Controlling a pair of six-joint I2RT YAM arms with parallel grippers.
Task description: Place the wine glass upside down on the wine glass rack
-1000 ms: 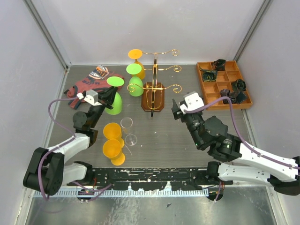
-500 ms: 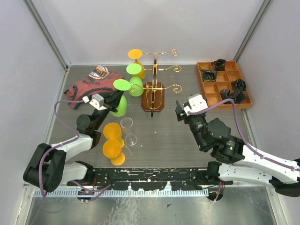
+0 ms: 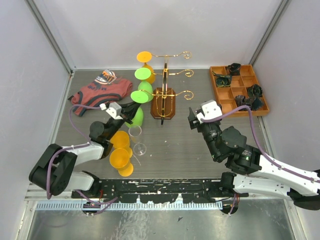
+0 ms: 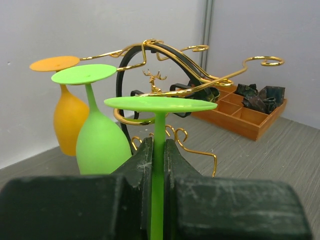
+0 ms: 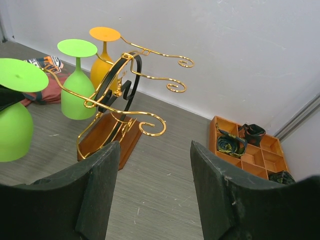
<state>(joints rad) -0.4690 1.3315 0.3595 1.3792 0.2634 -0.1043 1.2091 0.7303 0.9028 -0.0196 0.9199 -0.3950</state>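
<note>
The robot's left gripper should release the green wine glass in the loop of the rack's front gold arm (image 3: 135, 95) (image 4: 134, 118). The glass now hangs upside down beside the rack.
A green wine glass (image 3: 137, 116) (image 4: 159, 105) hangs upside down, foot disc on top. My left gripper (image 3: 128, 111) (image 4: 158, 150) is shut on its stem. The glass is just left of the wine glass rack (image 3: 165, 96) (image 4: 165, 55), a gold wire stand with a black arch on a brown base, level with its front left arm. Another green glass (image 3: 144, 89) (image 4: 100, 142) and an orange one (image 3: 145, 60) (image 4: 69, 122) hang upside down on the rack's left arms. My right gripper (image 3: 192, 118) (image 5: 155, 147) is open and empty, right of the rack (image 5: 112, 107).
Two orange glasses (image 3: 120, 150) and a clear glass (image 3: 136, 136) stand upright near the left arm. A red cloth (image 3: 99, 91) lies at the back left. A brown compartment tray (image 3: 239, 90) (image 5: 250, 145) with dark rolled items stands at the back right.
My left gripper has carried the green glass to the right, towards the rack's front left arm. The right arm shifted slightly away from the rack, then stayed still.
</note>
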